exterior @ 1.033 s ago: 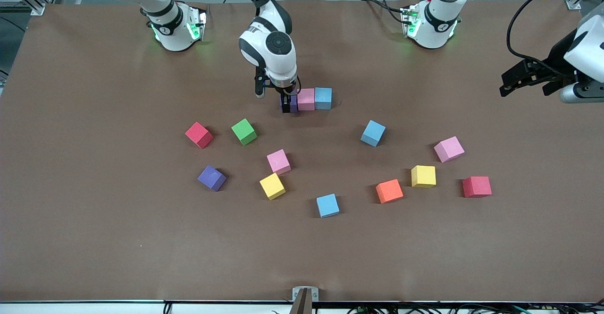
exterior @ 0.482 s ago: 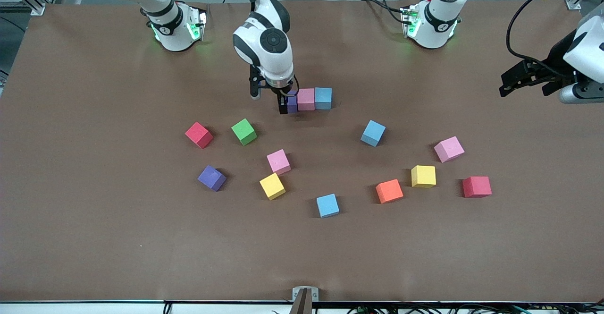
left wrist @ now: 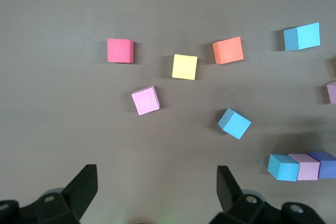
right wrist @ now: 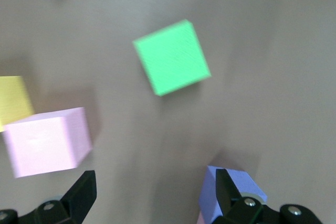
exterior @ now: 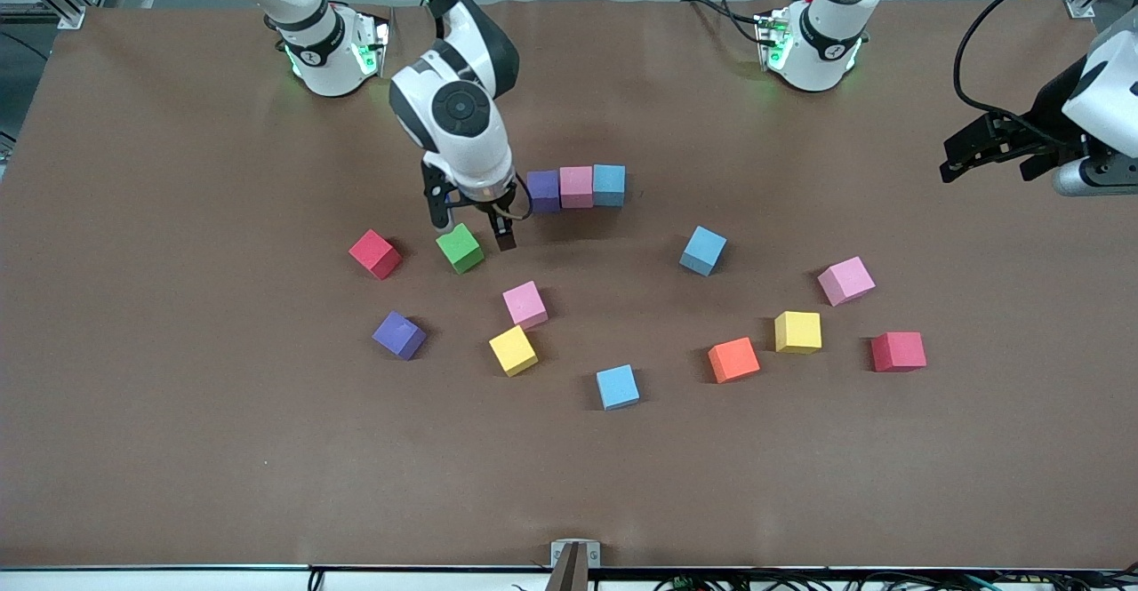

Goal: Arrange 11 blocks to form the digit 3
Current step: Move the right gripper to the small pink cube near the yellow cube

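Note:
I will next close my right gripper on the sides of the loose pink block (exterior: 524, 304) (right wrist: 48, 142), the one that sits between the green block and its nearest yellow block.
A row of three blocks lies mid-table: purple (exterior: 543, 191), pink (exterior: 576, 187), light blue (exterior: 609, 185). My right gripper (exterior: 472, 227) hangs open and empty over the bare table between the row's purple block (right wrist: 231, 190) and the green block (exterior: 460, 247), which shows untouched in the right wrist view (right wrist: 171, 57). Loose blocks lie nearer the front camera: pink (exterior: 525, 304), yellow (exterior: 513, 350), purple (exterior: 399, 335), light blue (exterior: 617, 387), light blue (exterior: 703, 250), orange (exterior: 733, 360), yellow (exterior: 797, 331), pink (exterior: 845, 280). My left gripper (exterior: 991, 160) waits open above the table's edge at the left arm's end.
Two red cubes lie among the blocks, one (exterior: 374, 253) beside the green block and one (exterior: 898, 351) beside the yellow block toward the left arm's end. The brown table (exterior: 178, 449) stretches bare toward the front camera.
My right gripper has left the purple block at the row's end and swung over toward the green block. The purple block stays in the row. The left arm has not moved.

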Available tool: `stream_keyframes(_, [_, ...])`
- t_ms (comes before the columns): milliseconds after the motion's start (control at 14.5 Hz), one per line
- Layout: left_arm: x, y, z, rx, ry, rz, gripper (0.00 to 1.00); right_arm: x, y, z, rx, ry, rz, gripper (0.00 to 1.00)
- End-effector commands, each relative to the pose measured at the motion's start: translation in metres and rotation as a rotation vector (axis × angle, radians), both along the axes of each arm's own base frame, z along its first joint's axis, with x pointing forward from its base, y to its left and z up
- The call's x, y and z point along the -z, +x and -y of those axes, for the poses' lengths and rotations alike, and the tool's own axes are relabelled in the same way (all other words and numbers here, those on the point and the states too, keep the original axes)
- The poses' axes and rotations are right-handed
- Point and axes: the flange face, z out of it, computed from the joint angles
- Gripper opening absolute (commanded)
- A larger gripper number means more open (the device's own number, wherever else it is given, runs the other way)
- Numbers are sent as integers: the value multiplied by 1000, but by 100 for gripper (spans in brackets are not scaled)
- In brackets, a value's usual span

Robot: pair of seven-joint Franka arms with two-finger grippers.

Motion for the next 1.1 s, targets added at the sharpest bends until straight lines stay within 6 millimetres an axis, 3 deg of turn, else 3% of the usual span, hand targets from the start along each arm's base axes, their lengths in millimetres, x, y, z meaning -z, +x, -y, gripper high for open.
stream_keyframes(0, [0, 2, -2, 1, -24, 7, 100, -13, 31, 5, -158, 18, -7, 100])
stream_keyframes(207, [0, 2, -2, 1, -24, 7, 100, -2, 67, 3, -230, 30, 10, 100])
stream_keyframes(413, [0, 2, -3, 0, -24, 7, 100, 14, 96, -14, -228, 42, 30, 100])
stream_keyframes(620, [0, 2, -2, 1, -26, 8, 100, 39, 108, -22, -235, 35, 22, 100])
stream_keyframes(1033, [0, 2, -2, 0, -30, 6, 100, 87, 108, -25, -257, 10, -12, 100])
